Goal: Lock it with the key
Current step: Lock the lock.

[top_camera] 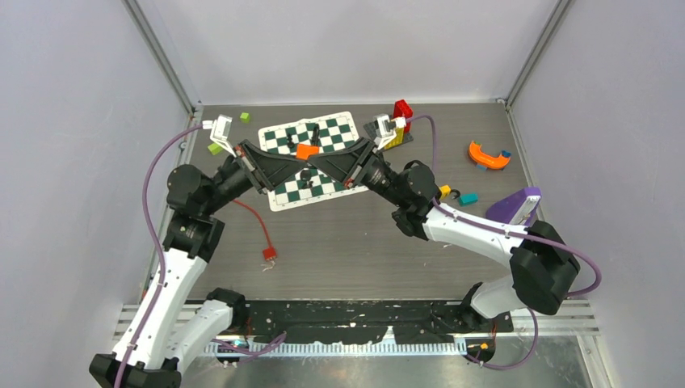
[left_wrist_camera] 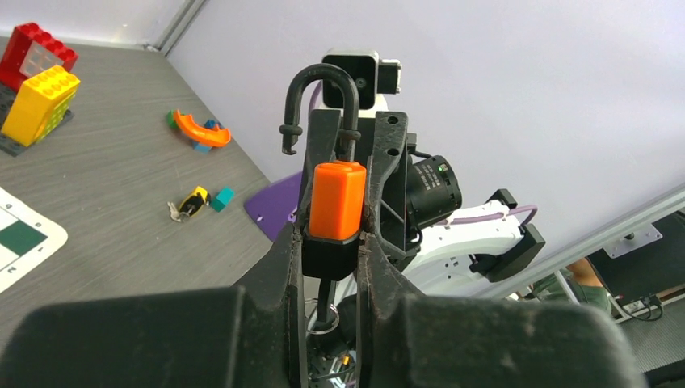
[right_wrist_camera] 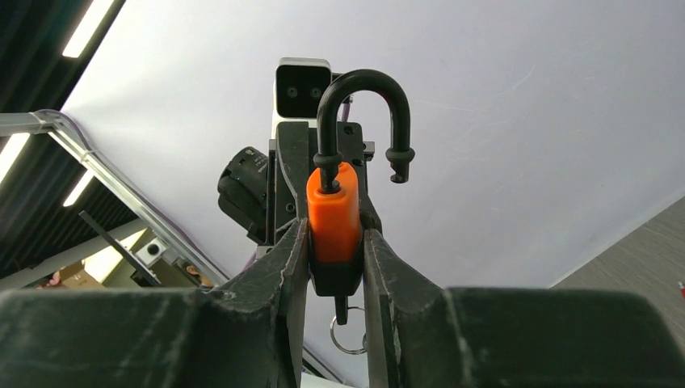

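I should let go of the padlock's body with my right gripper, grip the shackle's bend (right_wrist_camera: 365, 80) and turn it into line, because the shackle's loose end sticks out beside the body.
An orange padlock (top_camera: 307, 150) with a black base is held in the air over the chessboard mat, between my two grippers. My left gripper (top_camera: 297, 157) is shut on its black base (left_wrist_camera: 331, 250). My right gripper (top_camera: 318, 158) is shut on the same padlock (right_wrist_camera: 334, 218) from the opposite side. The black shackle (left_wrist_camera: 323, 89) stands open, its free end out of the body; it also shows in the right wrist view (right_wrist_camera: 363, 89). A black key (right_wrist_camera: 342, 309) with a wire ring sticks in the base's underside, and shows in the left wrist view (left_wrist_camera: 326, 297) too.
A green-and-white chessboard mat (top_camera: 319, 133) lies below the grippers. Red and yellow bricks (top_camera: 397, 121) stand at the back. An orange curved piece (top_camera: 488, 155), a teal block (top_camera: 468, 198) and a purple object (top_camera: 514, 206) lie right. A red cable plug (top_camera: 269, 253) lies centre-left, green blocks (top_camera: 215, 148) back left.
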You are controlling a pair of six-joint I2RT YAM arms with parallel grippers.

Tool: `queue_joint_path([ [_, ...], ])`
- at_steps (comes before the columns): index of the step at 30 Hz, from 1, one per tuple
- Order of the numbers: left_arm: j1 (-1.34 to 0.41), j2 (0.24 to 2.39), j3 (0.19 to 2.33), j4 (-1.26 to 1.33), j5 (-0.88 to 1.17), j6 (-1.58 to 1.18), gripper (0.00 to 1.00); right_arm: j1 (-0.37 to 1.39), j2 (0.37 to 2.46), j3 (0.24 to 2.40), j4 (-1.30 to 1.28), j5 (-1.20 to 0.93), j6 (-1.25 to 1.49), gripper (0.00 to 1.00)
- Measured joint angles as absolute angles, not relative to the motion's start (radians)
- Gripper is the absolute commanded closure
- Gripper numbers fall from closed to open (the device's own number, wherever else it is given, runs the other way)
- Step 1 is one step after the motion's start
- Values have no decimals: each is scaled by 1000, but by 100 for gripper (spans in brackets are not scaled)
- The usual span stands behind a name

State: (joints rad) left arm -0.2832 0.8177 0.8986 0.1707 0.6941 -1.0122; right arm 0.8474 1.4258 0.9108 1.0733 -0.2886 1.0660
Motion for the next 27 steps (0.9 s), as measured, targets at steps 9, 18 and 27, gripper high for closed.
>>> queue_joint_path([
  [9, -283, 809, 896, 192, 701, -1005, 100, 841, 1432, 915, 1090, -306, 1106, 48],
  [18, -286, 805, 898, 67, 701, -900, 100, 785, 1431, 939, 994, -370, 1102, 17],
  [27, -286, 829, 947, -46, 735, -881, 100, 736, 1381, 974, 813, -427, 1067, 35],
])
